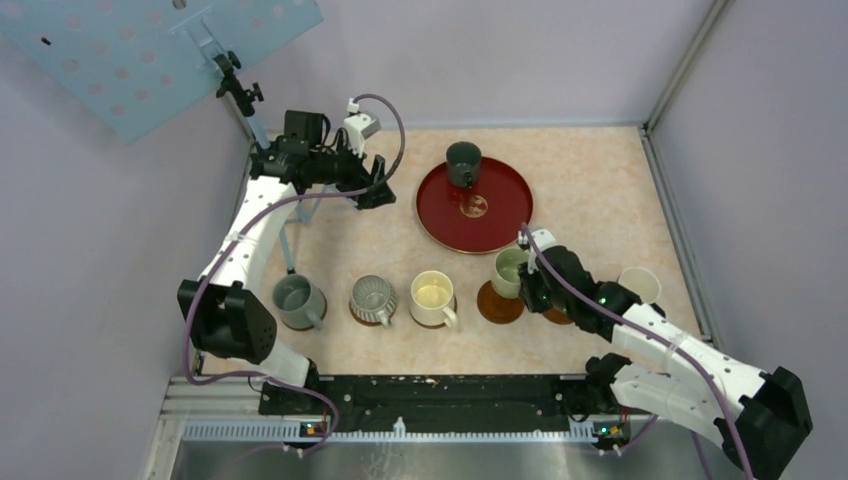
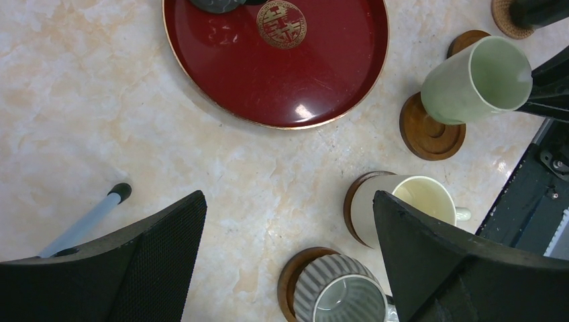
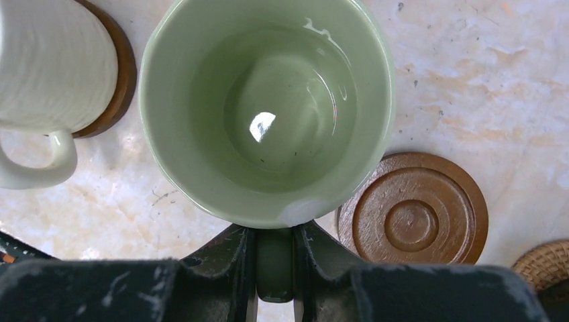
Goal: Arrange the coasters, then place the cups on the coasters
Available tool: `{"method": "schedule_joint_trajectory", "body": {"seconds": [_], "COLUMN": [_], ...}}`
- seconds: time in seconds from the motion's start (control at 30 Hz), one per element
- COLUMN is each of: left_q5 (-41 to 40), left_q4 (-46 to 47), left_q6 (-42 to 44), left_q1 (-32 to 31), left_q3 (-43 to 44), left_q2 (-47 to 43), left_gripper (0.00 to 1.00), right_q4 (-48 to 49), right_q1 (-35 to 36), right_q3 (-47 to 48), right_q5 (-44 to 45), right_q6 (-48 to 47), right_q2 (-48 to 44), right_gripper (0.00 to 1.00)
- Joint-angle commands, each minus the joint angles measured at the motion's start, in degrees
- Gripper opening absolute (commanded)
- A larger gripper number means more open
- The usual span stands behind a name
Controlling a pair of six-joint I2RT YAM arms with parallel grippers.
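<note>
The robot's right gripper needs to set the pale green cup down on the bare brown coaster (image 1: 501,301) next to the cream cup. The pale green cup now hangs tilted just above the table.
My right gripper (image 3: 275,231) is shut on the handle of the pale green cup (image 3: 268,107), which hangs tilted just above the table (image 1: 510,268). A bare brown coaster (image 3: 412,218) lies beside it, under the cup's base in the left wrist view (image 2: 429,131). The grey cup (image 1: 298,300), ribbed grey cup (image 1: 373,298) and cream cup (image 1: 433,297) each stand on a coaster in a front row. A dark cup (image 1: 463,163) stands on the red tray (image 1: 500,215). The off-white cup (image 1: 640,285) stands at the right. My left gripper (image 1: 378,185) hangs open and empty at the back left (image 2: 288,201).
Another brown disc (image 1: 556,316) shows partly under my right arm, and a woven-looking one (image 3: 547,265) lies further right. A thin metal stand leg (image 2: 87,221) reaches the table at the left. Walls close the table in on three sides.
</note>
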Motion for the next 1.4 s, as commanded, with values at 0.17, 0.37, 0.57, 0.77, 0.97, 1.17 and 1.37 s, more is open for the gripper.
{"method": "schedule_joint_trajectory", "body": {"seconds": [0.17,0.37,0.57,0.77,0.97,1.17,1.37], "left_q5": [0.3,0.3,0.1,-0.2,-0.9,-1.5,-2.2], "left_q4": [2.9,2.2,2.0,1.7,1.8,2.0,2.0], "left_q6": [-0.3,0.6,1.3,2.2,2.7,3.1,3.4], "left_q1": [0.3,0.3,0.3,0.3,0.4,0.3,0.3], "left_q3": [-0.7,-0.8,-0.2,-0.6,-1.1,-1.3,-1.2], "left_q2": [-1.6,-1.5,-1.3,-1.7,-2.5,-3.0,-3.3], "left_gripper": [0.99,0.99,0.99,0.99,0.99,0.99,0.99], "right_q4": [5.2,5.8,5.6,5.8,4.4,4.2,2.9], "right_q1": [0.4,0.4,0.4,0.5,0.8,1.0,1.0], "right_q3": [0.0,-0.6,-0.9,-1.2,-0.7,-0.5,0.2], "right_q5": [1.5,-4.4,-3.7,-3.9,-4.5,-5.6,-4.9], "right_q6": [3.9,3.4,4.8,5.1,6.0,6.2,6.8], "right_q2": [-0.2,-0.1,1.7,2.5,2.6,3.8,3.5], "right_gripper": [0.00,0.00,0.00,0.00,0.03,0.15,0.23]}}
